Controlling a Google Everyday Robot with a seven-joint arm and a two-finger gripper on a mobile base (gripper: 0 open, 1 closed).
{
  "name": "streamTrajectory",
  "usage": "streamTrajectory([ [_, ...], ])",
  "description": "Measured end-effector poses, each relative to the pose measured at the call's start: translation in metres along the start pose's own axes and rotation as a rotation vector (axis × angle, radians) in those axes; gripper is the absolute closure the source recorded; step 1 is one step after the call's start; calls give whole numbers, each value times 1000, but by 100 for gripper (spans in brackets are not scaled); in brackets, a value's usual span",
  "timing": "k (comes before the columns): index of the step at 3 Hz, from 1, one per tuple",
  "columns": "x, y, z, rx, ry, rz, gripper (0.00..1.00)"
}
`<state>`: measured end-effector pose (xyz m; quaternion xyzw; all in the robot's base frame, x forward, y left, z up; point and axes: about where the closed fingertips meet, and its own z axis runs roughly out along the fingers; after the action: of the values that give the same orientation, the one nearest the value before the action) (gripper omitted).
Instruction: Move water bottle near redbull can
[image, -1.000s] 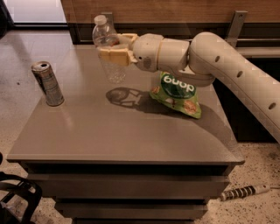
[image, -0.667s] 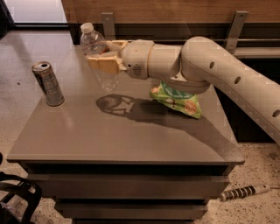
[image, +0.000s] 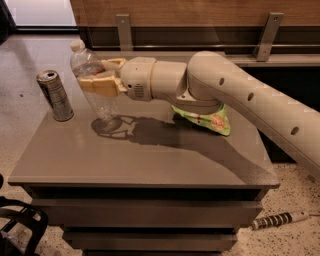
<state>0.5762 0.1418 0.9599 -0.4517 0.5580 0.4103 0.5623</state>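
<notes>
I will release the water bottle on the grey table (image: 98, 126) between the redbull can and green snack bag, near the can.
The water bottle (image: 95, 80) is clear plastic with a white cap and a reddish label band. It leans slightly left, its base at or just above the table top. My gripper (image: 100, 75) is shut on the water bottle at mid-height, with tan fingers (image: 102, 86) on either side. The redbull can (image: 55, 96) is a slim silver and blue-grey can. It stands upright on the left part of the table, a short gap to the left of the bottle.
A green snack bag (image: 207, 119) lies on the table behind and under my arm, at the right. The grey table (image: 150, 160) has its left edge close to the can. A wooden wall with metal brackets runs behind. A cable end lies on the floor at lower right.
My gripper has carried the water bottle left and down, from the table's back middle to a spot just right of the redbull can. The can and the bag have not moved.
</notes>
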Motion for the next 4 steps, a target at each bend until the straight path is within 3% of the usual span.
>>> streamTrajectory([
  [1,14,5,13,-63,-39,71,100],
  [2,26,4,20,-93,-58,117,100],
  [3,32,3,22,-92,-53,126,100],
  [4,37,3,21,-78,-34,97,100],
])
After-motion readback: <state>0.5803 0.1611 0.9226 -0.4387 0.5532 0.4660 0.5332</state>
